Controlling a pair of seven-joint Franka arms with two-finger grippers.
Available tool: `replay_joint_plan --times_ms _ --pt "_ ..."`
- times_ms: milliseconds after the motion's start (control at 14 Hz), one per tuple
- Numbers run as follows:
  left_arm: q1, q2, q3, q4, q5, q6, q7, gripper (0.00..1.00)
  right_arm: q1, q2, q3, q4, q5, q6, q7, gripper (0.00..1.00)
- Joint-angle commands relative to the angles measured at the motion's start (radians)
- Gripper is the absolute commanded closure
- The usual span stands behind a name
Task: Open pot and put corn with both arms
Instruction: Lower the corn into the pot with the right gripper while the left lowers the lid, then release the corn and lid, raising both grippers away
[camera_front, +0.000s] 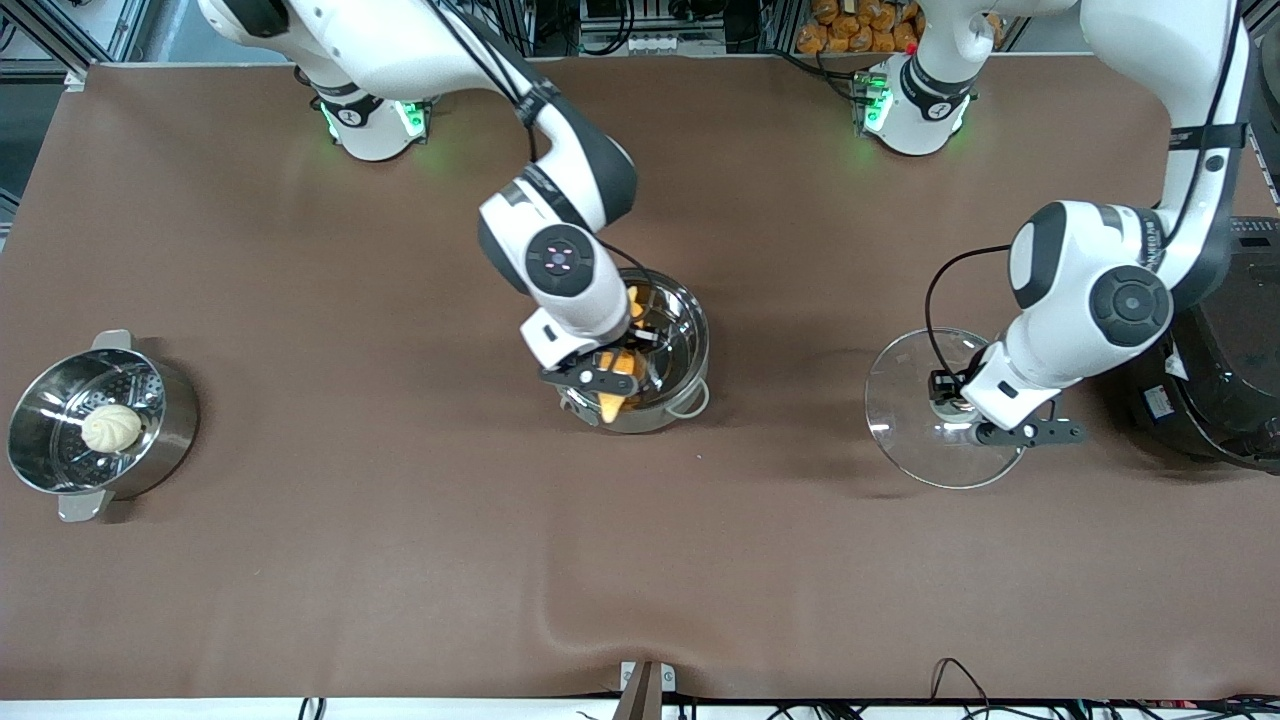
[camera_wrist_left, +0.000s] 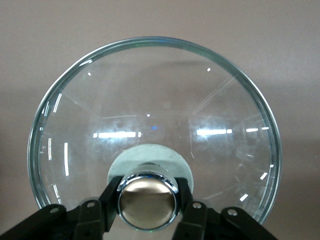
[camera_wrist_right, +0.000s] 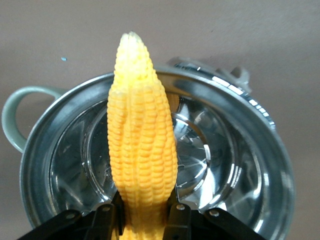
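Observation:
The robot's left gripper will set the glass lid down on the table (camera_front: 911, 391) between the corn's pot and the black cooker.
The shiny steel pot (camera_front: 690, 340) stands open mid-table, and its bare inside shows in the right wrist view (camera_wrist_right: 240, 165). Over it hangs the yellow corn (camera_front: 612, 403), lying across the opening with its pale tip past the rim (camera_wrist_right: 142, 140). My right gripper (camera_front: 610, 375) is shut on the cob's thick end (camera_wrist_right: 145, 220). Toward the left arm's end of the table, the clear glass lid (camera_front: 900, 430) is held by its round knob (camera_wrist_left: 148, 200). My left gripper (camera_front: 950, 395) is shut on that knob (camera_wrist_left: 148, 202). Whether the lid (camera_wrist_left: 150, 100) touches the table I cannot tell.
A second steel pot (camera_front: 40, 470) with a perforated insert and a white bun (camera_front: 112, 428) stands at the right arm's end of the table. A big black cooker (camera_front: 1230, 360) sits at the left arm's end, close beside the lid.

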Motion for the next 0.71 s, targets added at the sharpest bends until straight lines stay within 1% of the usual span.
replay_joint_plan --times_ms 0,143,214,357,429,571,643 --pt "0.036 -0.069 -0.02 -0.165 -0.063 0.154 0.089 1.0 0.008 0.012 -0.014 0.039 0.005 -0.026 0.012 0.33" --pt "0.038 -0.067 -0.02 -0.239 -0.061 0.263 0.111 1.0 -0.004 0.015 -0.015 0.038 0.003 -0.021 0.009 0.1" --pt "0.038 -0.061 -0.02 -0.266 -0.063 0.304 0.111 1.0 -0.007 0.015 -0.015 0.038 0.002 -0.02 0.009 0.0" --pt "0.036 -0.052 -0.022 -0.329 -0.061 0.405 0.111 1.0 -0.007 0.012 -0.015 0.038 0.003 -0.021 0.009 0.0" --pt "0.033 -0.04 -0.023 -0.34 -0.061 0.433 0.111 1.0 -0.009 0.005 -0.015 0.038 0.003 -0.026 0.008 0.0" --pt "0.033 -0.032 -0.023 -0.343 -0.061 0.438 0.114 1.0 -0.036 -0.023 -0.017 0.039 0.006 -0.049 0.002 0.0" --pt "0.031 -0.027 -0.023 -0.343 -0.061 0.438 0.116 1.0 -0.056 -0.053 -0.017 0.039 0.006 -0.076 0.008 0.0"
